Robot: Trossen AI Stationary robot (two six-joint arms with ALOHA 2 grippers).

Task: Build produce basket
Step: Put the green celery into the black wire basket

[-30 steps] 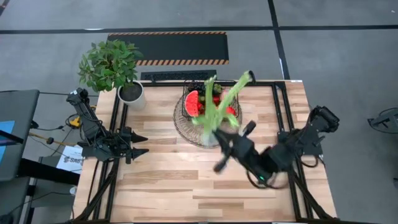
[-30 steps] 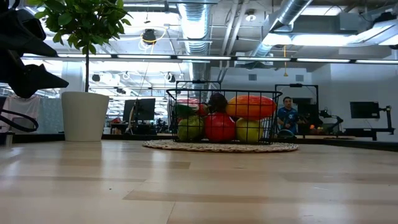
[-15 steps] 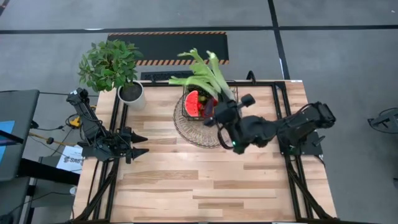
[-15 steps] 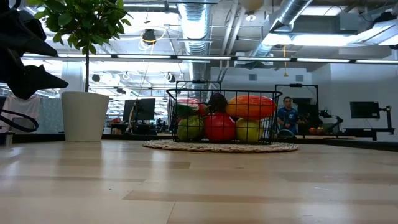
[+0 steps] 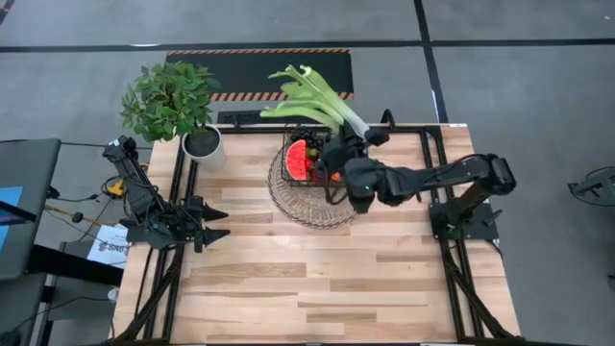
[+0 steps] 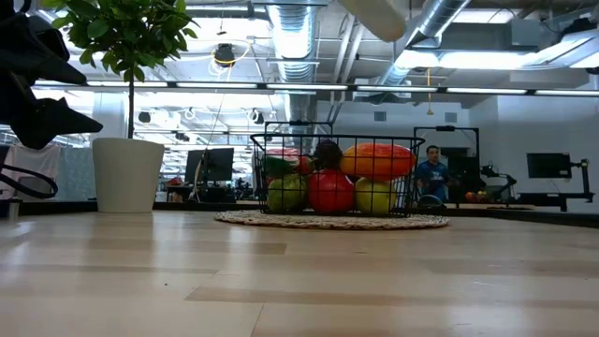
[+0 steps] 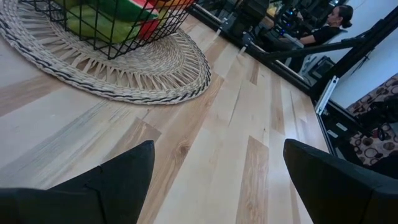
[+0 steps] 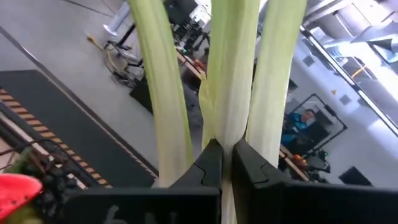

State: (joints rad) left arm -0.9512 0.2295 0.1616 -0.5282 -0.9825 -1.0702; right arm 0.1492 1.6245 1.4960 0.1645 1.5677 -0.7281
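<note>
The robot's right gripper will release the celery along the far side of the wire basket [image 5: 320,140], behind the watermelon slice.
The dark wire basket [image 5: 309,161] [image 6: 332,178] stands on a round woven mat [image 5: 306,204] at the table's far middle. In it lie a watermelon slice [image 5: 298,159], a red apple [image 6: 329,192], a green pear [image 6: 285,193] and an orange-red mango [image 6: 379,161]. My right gripper [image 5: 344,152] [image 8: 226,163] hangs over the basket's right side, shut on a long bunch of celery. The celery's pale end [image 6: 374,14] shows at the top of the low view. My left gripper [image 5: 216,223] [image 7: 214,180] waits open at the table's left edge. My right gripper pinches the celery between its two fingers at the place where the pale base parts into green stalks [image 8: 227,134]. The fingers [image 8: 249,167] reach in about level from the table's right. The celery is lifted clear above the basket, its stalks [image 5: 293,88] fanning out past the table's far edge.
A leafy plant in a white pot [image 5: 204,144] [image 6: 126,173] stands at the far left corner. Bare wood [image 5: 317,279] fills the near half of the table. A person [image 6: 432,173] sits in the room behind.
My right gripper has swung from the table's middle toward the far edge, over the basket's right side, and sunk a little, staying shut on the celery. Its wrist has rolled. The celery has turned about: its leaves, which pointed far-right, now point far-left.
</note>
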